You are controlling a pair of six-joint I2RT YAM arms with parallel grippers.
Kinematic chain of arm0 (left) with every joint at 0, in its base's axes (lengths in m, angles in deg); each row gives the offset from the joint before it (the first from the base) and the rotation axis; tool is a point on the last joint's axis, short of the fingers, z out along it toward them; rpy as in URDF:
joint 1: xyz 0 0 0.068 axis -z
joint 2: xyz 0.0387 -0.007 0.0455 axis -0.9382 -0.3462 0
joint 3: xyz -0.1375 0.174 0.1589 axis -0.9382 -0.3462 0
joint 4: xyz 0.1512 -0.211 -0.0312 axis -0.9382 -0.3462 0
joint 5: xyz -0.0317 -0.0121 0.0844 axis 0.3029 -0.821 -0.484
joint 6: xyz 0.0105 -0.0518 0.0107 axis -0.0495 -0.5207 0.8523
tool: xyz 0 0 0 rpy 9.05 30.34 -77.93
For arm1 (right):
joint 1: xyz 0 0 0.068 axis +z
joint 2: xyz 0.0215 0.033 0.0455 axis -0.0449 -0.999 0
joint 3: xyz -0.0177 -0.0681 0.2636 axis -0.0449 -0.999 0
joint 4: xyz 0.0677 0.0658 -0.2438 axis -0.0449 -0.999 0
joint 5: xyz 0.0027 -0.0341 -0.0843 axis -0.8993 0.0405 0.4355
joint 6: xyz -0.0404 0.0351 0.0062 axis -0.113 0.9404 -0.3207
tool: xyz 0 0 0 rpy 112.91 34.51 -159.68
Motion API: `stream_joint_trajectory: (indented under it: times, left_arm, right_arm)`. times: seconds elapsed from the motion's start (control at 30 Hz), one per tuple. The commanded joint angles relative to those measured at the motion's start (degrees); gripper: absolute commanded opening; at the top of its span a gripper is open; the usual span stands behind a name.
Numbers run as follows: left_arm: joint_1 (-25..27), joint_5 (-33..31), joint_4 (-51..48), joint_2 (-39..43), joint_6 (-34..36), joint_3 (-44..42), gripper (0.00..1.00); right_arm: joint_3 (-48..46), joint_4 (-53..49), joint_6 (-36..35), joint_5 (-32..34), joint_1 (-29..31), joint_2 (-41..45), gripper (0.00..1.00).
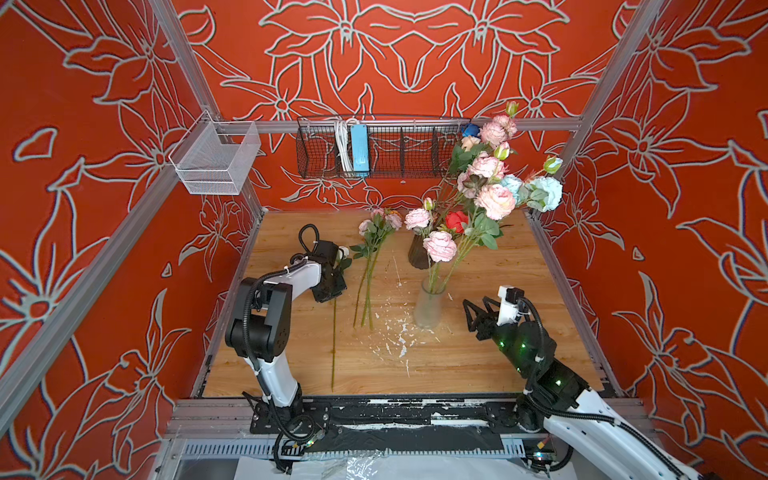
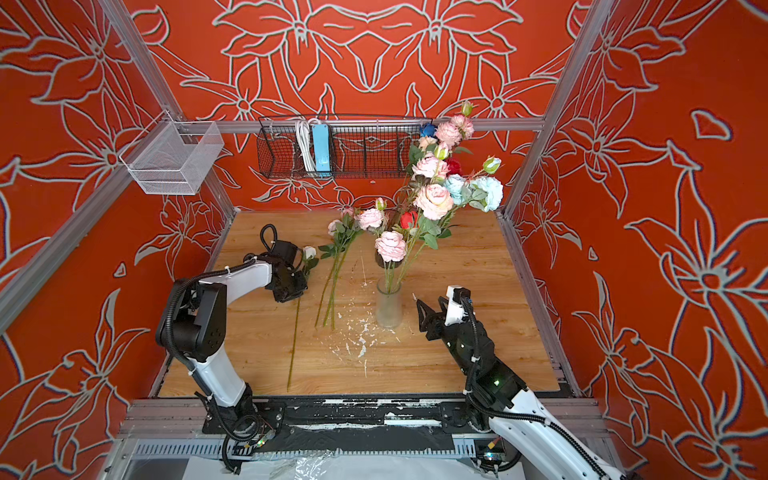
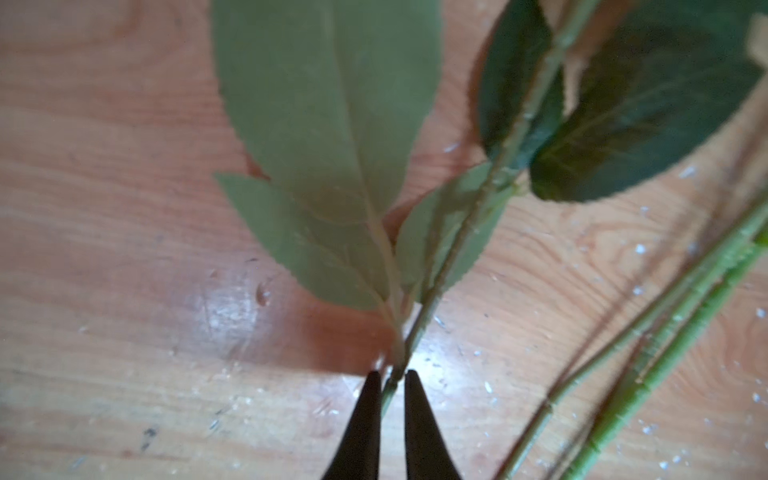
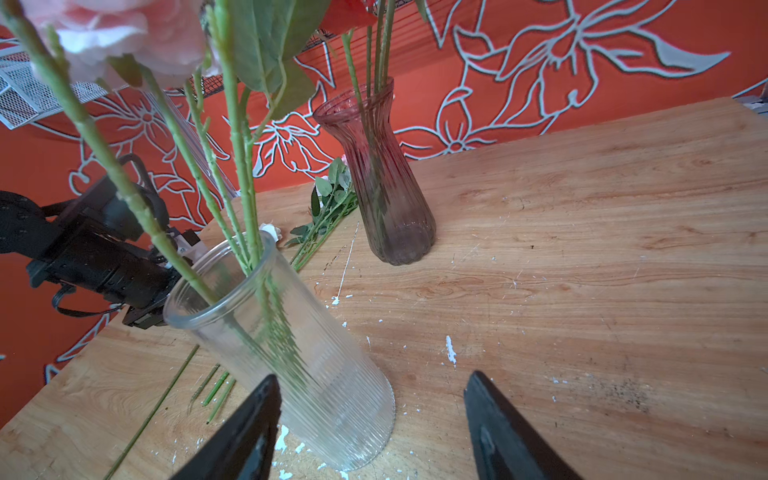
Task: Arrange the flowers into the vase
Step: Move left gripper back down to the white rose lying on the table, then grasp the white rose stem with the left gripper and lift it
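The stem lies slantwise across my left gripper's fingertips. Next, I line up the fingers with the stem and grip just under the leaves (image 3: 399, 352) before lifting.
A single flower lies on the wooden table with its white bud (image 1: 343, 252) beside my left wrist and its long stem (image 1: 333, 345) running toward the front edge. My left gripper (image 3: 392, 380) is closing around that stem (image 3: 440, 286) just below its leaves (image 3: 328, 124) but does not grip it yet. The clear ribbed vase (image 1: 430, 309) stands mid-table and holds several pink and pale blue flowers (image 1: 494, 199). My right gripper (image 4: 372, 378) stands open just right of this vase (image 4: 316, 374), with nothing between its fingers. More loose flowers (image 1: 370, 266) lie between the two arms.
A dark purple vase (image 1: 417, 253) with red and pink flowers stands behind the clear one. A black wire basket (image 1: 395, 149) with a blue power strip hangs on the back rail, and a white mesh basket (image 1: 216, 162) hangs at back left. White flecks (image 1: 395, 336) dot the table.
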Motion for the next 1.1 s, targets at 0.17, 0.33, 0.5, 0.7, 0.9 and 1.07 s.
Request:
stream_joint_trajectory:
  times: [0.17, 0.33, 0.5, 0.7, 0.9, 1.07]
  left_arm:
    - [0.71, 0.11, -1.47, 4.46, 0.70, 2.21, 0.10]
    - [1.67, -5.07, -5.66, 4.07, 2.52, 3.23, 0.33]
    - [1.68, -3.70, -5.25, 0.30, 3.35, 3.04, 0.39]
    - [1.77, -3.25, -4.84, -4.92, 3.70, 3.65, 0.35]
    - [1.94, -5.15, -8.44, -11.10, 5.18, 8.93, 0.18]
    - [2.75, -5.48, -7.58, -11.29, 5.57, 9.47, 0.00]
  right_arm:
    - [-0.56, 0.71, 0.12, 1.35, -0.35, -0.84, 0.71]
    - [-0.46, 0.53, 0.01, 1.35, -0.35, -0.77, 0.71]
    - [-0.71, 0.71, 0.12, 1.67, -0.32, -0.67, 0.71]
    - [-0.44, 0.18, 0.14, 1.65, -0.37, -0.28, 0.71]
    - [-0.97, -0.08, 1.23, 4.28, -0.34, 0.83, 0.72]
    - [-0.86, -0.87, 1.46, 5.54, -0.36, 1.30, 0.71]
